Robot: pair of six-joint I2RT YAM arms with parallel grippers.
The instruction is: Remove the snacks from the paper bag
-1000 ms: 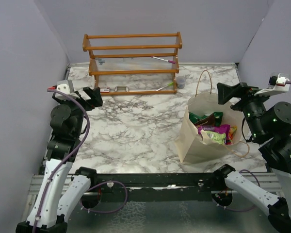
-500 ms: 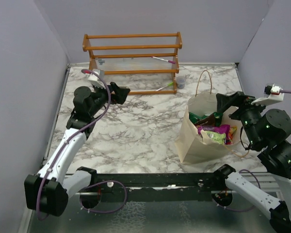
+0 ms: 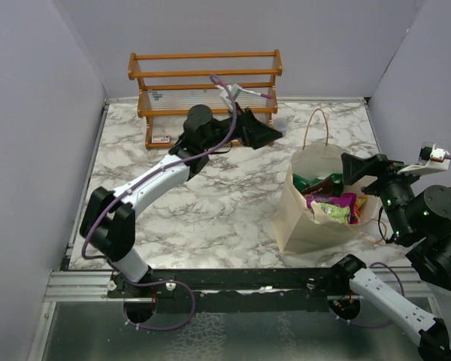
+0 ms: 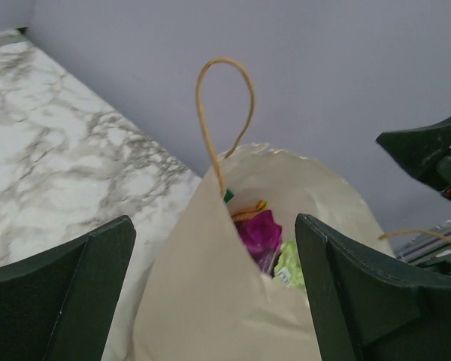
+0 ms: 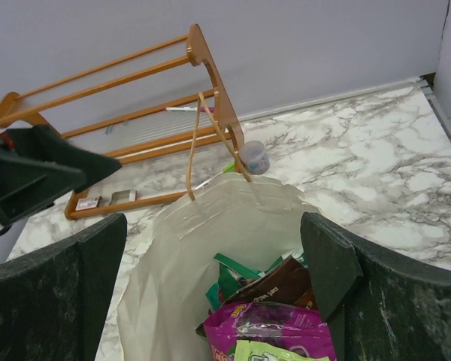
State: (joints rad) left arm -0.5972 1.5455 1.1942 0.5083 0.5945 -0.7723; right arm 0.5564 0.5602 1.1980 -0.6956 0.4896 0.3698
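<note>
The paper bag has an upright cord handle. Next, my left gripper closes on the top (image 3: pixel 317 110) (image 4: pixel 225 60) of that handle to pull the bag left, toward the middle of the table.
The cream paper bag (image 3: pixel 301 218) stands upright at the right of the table, mouth open. Inside lie several snacks: a green packet (image 3: pixel 308 183), a brown one (image 3: pixel 332 182), a purple-magenta one (image 3: pixel 338 201) and a light green one (image 3: pixel 329 212). My left gripper (image 3: pixel 272 133) is open and empty, stretched toward the bag's far-left side, above the table. The left wrist view shows the bag (image 4: pixel 210 301), its cord handle (image 4: pixel 210 120) and the magenta packet (image 4: pixel 259 229). My right gripper (image 3: pixel 355 167) is open and empty just above the bag's right rim. The right wrist view looks into the bag (image 5: pixel 180 263) at the brown (image 5: pixel 282 286) and magenta (image 5: pixel 286 327) packets.
A wooden rack (image 3: pixel 207 98) with small items stands at the back of the marble table (image 3: pixel 210 195). A small clear cup (image 3: pixel 280 124) sits by the rack's right end. Grey walls close in on the left, back and right.
My left arm has swung from the left edge across the table to the right, toward the bag. My right gripper has lowered slightly toward the bag's mouth.
</note>
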